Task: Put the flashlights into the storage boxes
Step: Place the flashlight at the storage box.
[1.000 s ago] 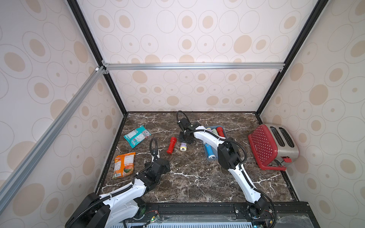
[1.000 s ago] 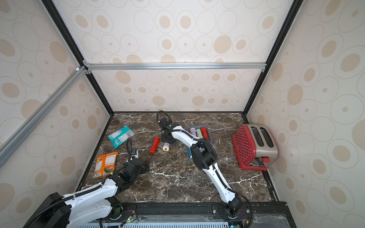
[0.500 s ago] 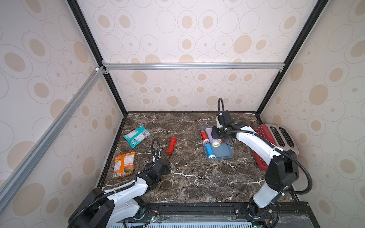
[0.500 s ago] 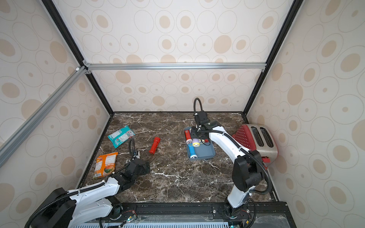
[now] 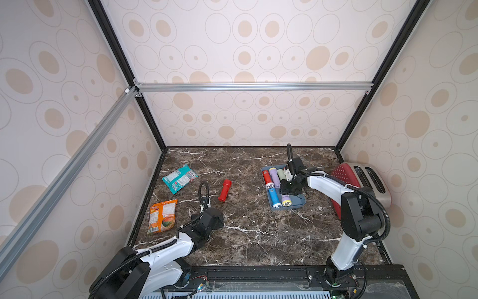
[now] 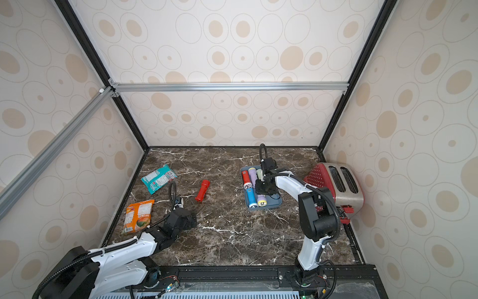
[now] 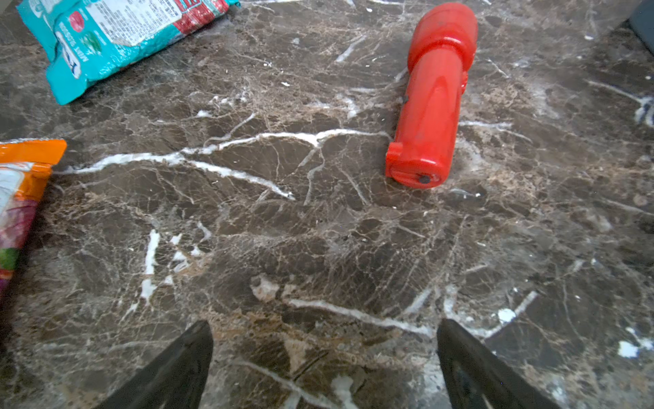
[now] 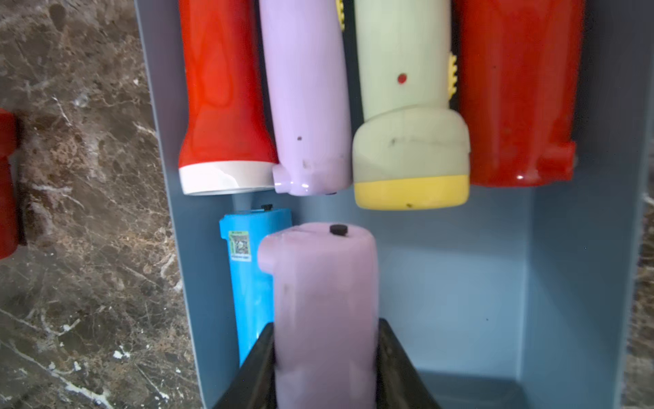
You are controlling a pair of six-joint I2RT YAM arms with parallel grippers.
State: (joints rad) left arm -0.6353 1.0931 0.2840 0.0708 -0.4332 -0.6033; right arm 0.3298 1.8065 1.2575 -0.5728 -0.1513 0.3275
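Observation:
Next, my right gripper releases its lilac flashlight, now low in the box, on the bottom of the storage box, alongside the blue flashlight (image 5: 281,196) (image 8: 321,310).
The blue-grey storage box (image 5: 298,204) (image 6: 274,202) (image 8: 460,283) sits at the right of the marble table. In its far half lie a red flashlight (image 8: 223,88), a lilac one (image 8: 308,88), a pale green one (image 8: 403,88) and another red one (image 8: 516,88). A blue flashlight (image 5: 274,198) (image 8: 251,276) lies in the near half. My right gripper (image 5: 289,190) (image 8: 326,324) is shut on a second lilac flashlight (image 5: 285,200) (image 8: 325,283), low in the box beside the blue one. One red flashlight (image 5: 224,190) (image 7: 433,95) lies loose on the table. My left gripper (image 5: 213,220) (image 7: 323,323) is open and empty, short of it.
A teal snack packet (image 5: 179,178) (image 7: 116,32) and an orange one (image 5: 162,216) (image 7: 21,184) lie at the table's left. A red polka-dot toaster (image 5: 362,181) stands against the right wall, close behind my right arm. Patterned walls enclose the table.
My right arm carried the lilac flashlight from beside the loose red one across to the box and lowered it next to the blue one. The left arm stayed nearly still.

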